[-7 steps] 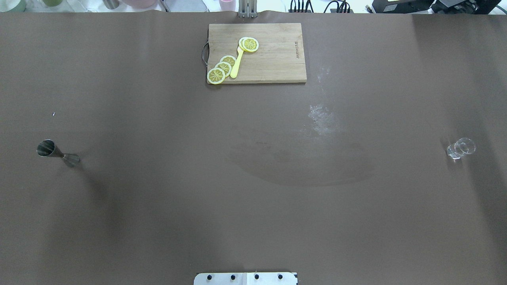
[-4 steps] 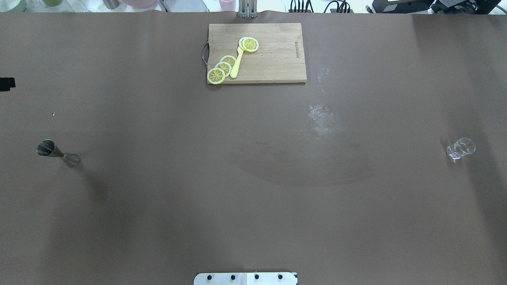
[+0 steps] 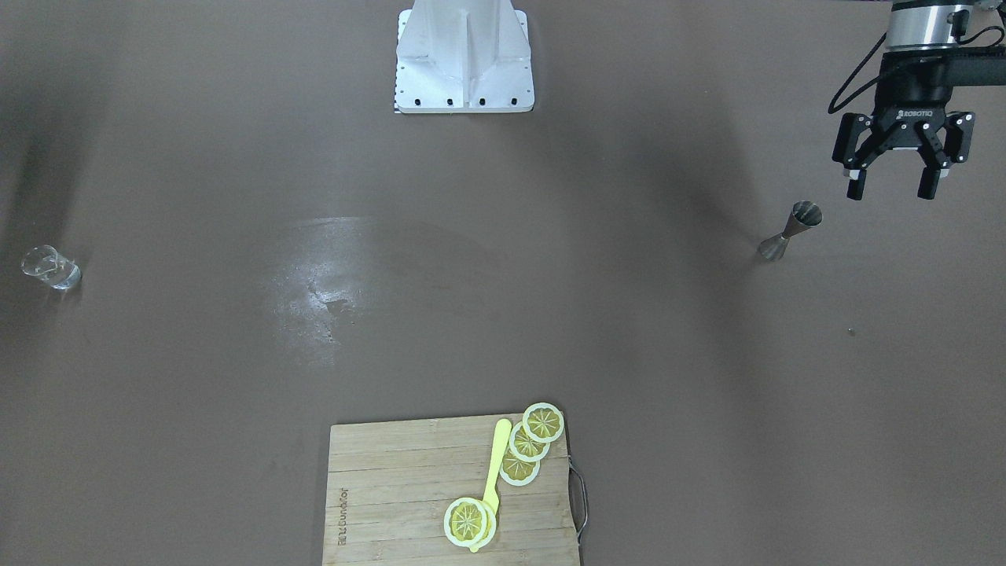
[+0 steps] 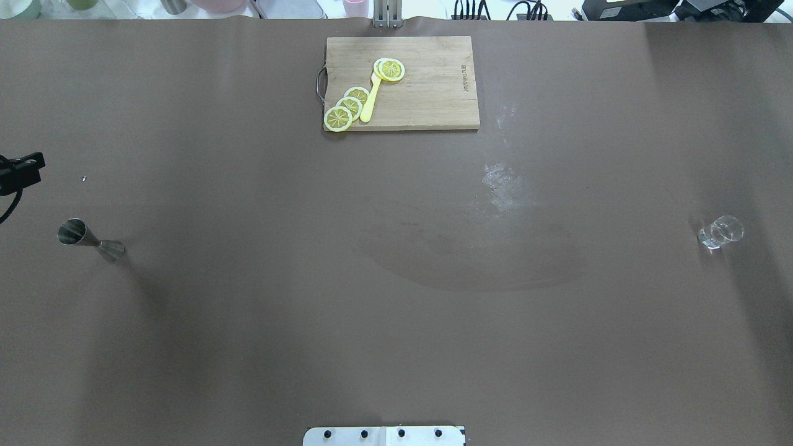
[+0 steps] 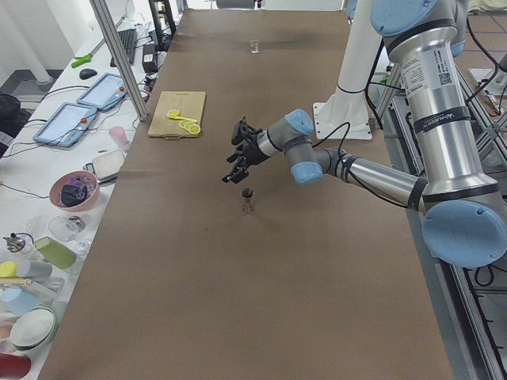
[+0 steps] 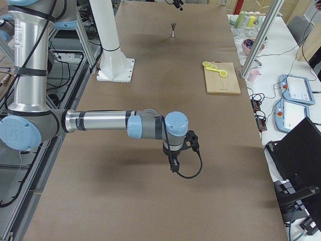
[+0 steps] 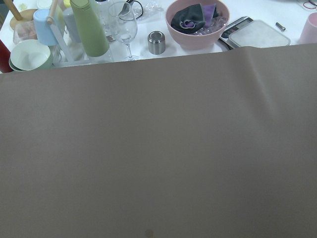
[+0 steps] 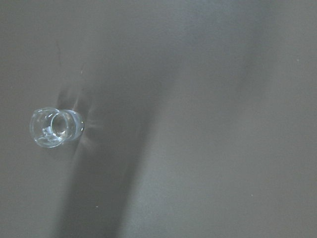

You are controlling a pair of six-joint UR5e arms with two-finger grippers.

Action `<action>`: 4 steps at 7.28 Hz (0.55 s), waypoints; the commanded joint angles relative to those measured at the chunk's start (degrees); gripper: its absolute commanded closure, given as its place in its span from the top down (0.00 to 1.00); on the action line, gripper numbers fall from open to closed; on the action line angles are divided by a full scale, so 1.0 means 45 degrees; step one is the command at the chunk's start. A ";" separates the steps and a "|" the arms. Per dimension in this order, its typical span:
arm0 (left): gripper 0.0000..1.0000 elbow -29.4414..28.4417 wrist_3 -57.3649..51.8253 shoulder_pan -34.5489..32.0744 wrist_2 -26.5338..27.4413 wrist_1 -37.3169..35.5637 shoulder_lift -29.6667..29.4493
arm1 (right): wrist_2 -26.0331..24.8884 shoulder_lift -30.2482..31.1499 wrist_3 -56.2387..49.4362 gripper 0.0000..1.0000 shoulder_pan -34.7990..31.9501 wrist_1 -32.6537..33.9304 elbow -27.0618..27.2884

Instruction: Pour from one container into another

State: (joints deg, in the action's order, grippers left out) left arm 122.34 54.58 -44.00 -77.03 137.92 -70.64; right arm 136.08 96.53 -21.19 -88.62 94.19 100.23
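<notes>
I should next move my left gripper to the grey metal jigger and close it on the jigger's narrow middle (image 3: 786, 235), between the jigger's two cups.
The grey metal jigger (image 4: 90, 240) stands upright on the brown table at its left end, also seen in the front view (image 3: 790, 228) and the left side view (image 5: 247, 198). My left gripper (image 3: 891, 189) hangs open and empty in the air just beside the jigger, above it and apart from it. Only a black edge of that arm (image 4: 21, 170) shows overhead. The clear glass cup (image 4: 720, 232) sits alone at the far right end, and the right wrist view looks down on it (image 8: 53, 127). My right gripper (image 6: 173, 163) shows only from the side, hanging wide open and empty above the table.
A wooden cutting board (image 4: 433, 99) with lemon slices (image 4: 347, 106) and a yellow utensil (image 4: 370, 99) lies at the far middle. A whitish smear (image 4: 505, 186) marks the cloth. Bowls, bottles and glasses (image 7: 99, 29) crowd the bench beyond the table's far edge, toward the left.
A black part of the left arm has come into the overhead view at its left edge and slid down toward the jigger's side. The jigger and the cup have not moved.
</notes>
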 commanded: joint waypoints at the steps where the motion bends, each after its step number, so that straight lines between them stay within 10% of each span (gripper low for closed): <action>1: 0.96 -0.0291 0.0701 0.1626 0.2458 0.1456 0.0676 | 0.0189 0.0130 -0.0525 1.00 0.0299 -0.1426 -0.0161; 4: 0.95 -0.1676 0.0762 0.4067 0.6480 0.3856 0.0678 | 0.1164 0.0872 -0.0409 1.00 0.1115 -0.7026 -0.1954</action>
State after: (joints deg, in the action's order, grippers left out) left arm 117.14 57.82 -30.34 -55.11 150.75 -67.64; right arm 139.93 99.14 -23.44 -85.75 73.00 94.90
